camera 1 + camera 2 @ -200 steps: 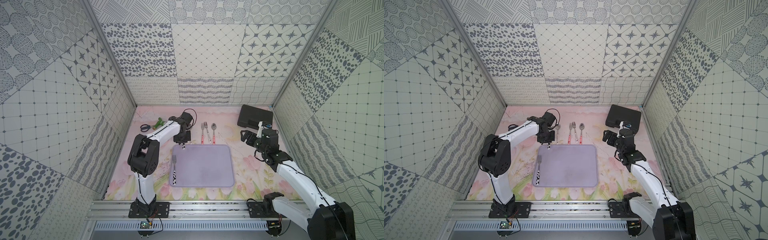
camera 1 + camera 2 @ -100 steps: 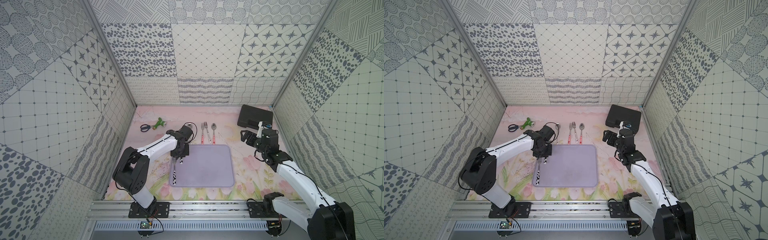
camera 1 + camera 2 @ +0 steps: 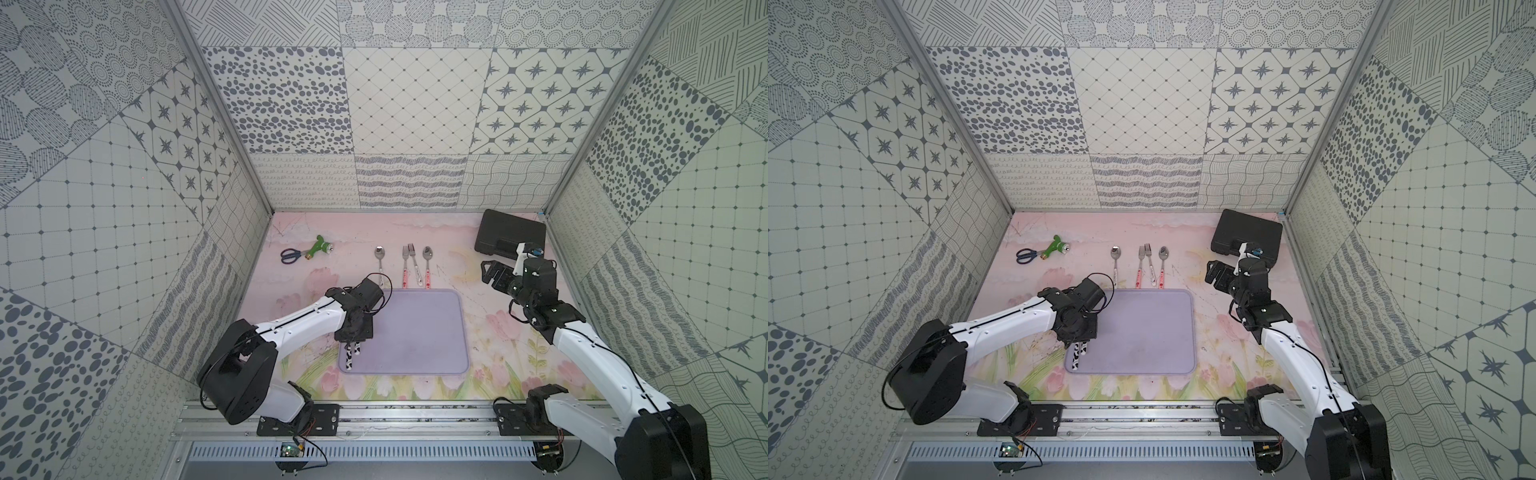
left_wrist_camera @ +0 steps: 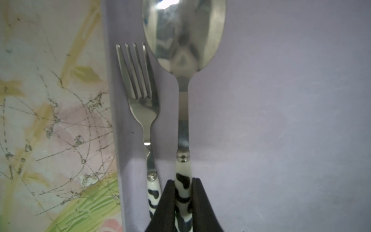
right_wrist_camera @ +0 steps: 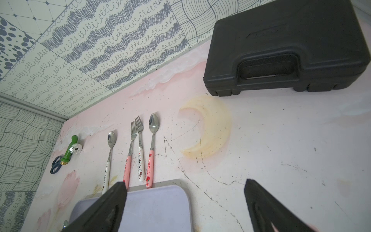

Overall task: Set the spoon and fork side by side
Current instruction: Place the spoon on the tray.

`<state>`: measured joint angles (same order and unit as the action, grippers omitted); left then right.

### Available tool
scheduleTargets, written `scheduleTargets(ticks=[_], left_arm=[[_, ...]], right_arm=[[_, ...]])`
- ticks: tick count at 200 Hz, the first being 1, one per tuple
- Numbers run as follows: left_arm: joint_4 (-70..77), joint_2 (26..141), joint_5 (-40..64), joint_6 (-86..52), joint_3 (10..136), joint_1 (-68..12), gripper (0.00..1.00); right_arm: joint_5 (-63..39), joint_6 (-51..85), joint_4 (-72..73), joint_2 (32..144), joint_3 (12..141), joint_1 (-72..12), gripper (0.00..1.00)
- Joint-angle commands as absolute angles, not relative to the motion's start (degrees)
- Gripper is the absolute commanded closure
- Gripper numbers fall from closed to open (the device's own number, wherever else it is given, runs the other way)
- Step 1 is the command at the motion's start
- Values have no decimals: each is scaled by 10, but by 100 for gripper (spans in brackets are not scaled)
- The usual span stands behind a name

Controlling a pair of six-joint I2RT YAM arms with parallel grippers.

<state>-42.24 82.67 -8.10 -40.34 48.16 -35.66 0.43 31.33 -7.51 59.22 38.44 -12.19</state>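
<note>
The spoon will go down from my left gripper on the lilac tray [image 3: 359,348] [image 4: 186,153] next to the fork, with its handle end by the front rim.
In the left wrist view my left gripper [image 4: 183,183] is shut on the cow-patterned handle of the spoon [image 4: 183,50]. The spoon runs parallel to the matching fork [image 4: 140,96], close beside it. The fork lies flat along the left edge of the lilac tray [image 4: 281,120]. I cannot tell whether the spoon touches the tray. In both top views the left gripper [image 3: 354,332] [image 3: 1079,332] covers the metal parts of both, and only the spotted handle ends [image 3: 351,358] show. My right gripper [image 5: 185,181] [image 3: 492,272] hangs open and empty near the tray's far right corner.
Several other spoons and forks [image 3: 409,266] with pink and white handles lie in a row just behind the tray. Blue scissors [image 3: 291,255] and a green nozzle [image 3: 318,247] lie at the back left. A black case [image 3: 509,235] sits in the back right corner.
My left arm has swung from the back of the table forward over the tray's left edge, bringing the spoon alongside the fork. The right arm has not moved.
</note>
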Motion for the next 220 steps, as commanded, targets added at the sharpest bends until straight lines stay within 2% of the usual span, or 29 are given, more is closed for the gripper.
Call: scheduleTargets(ticks=[1, 113, 220], left_arm=[[-416, 808, -100, -450, 458, -382, 100], [-395, 799, -99, -490, 411, -426, 100], [-379, 825, -91, -486, 402, -430, 94]], right_arm=[[6, 317, -55, 584, 377, -125, 3], [8, 318, -55, 586, 377, -125, 3], [12, 318, -55, 585, 376, -125, 3]])
